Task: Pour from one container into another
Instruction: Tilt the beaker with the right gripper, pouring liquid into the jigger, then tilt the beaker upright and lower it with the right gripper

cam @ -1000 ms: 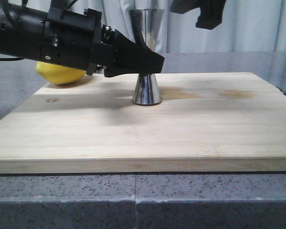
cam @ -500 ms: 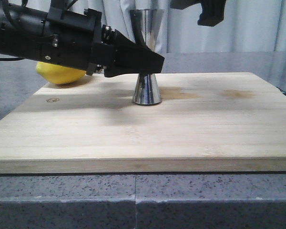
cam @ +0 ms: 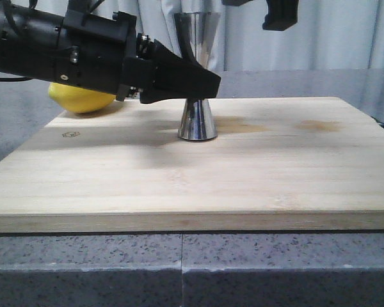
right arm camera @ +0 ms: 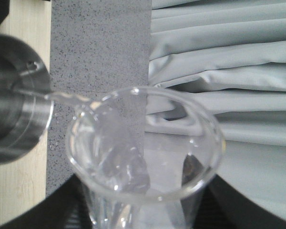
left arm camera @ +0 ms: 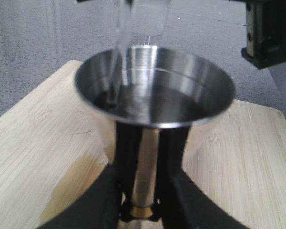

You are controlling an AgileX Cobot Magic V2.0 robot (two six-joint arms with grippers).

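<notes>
I need to use my right gripper to set the clear glass beaker down and let go on the wooden board's brown patch farther from the steel jigger (cam: pixel 324 122).
The steel jigger (cam: pixel 197 121) stands upright on the wooden board (cam: pixel 256 179). My left gripper (cam: pixel 201 83) is shut on its narrow waist by the gold band (left arm camera: pixel 143 210), with a black finger on each side. Above it my right gripper (cam: pixel 278 16) is shut on the clear glass beaker (right arm camera: pixel 143 152), which is tipped towards the jigger. A thin clear stream (left arm camera: pixel 117 57) falls from the beaker's spout into the jigger's upper cup (left arm camera: pixel 155 90), where liquid shows. In the front view the beaker is out of frame.
A yellow lemon (cam: pixel 83 99) lies at the board's far left corner, behind the left arm. The board rests on a grey speckled counter (cam: pixel 179 268). Pale curtains (right arm camera: pixel 219 57) hang behind.
The right gripper has risen slightly at the top of the front view. The left gripper and the jigger have not moved.
</notes>
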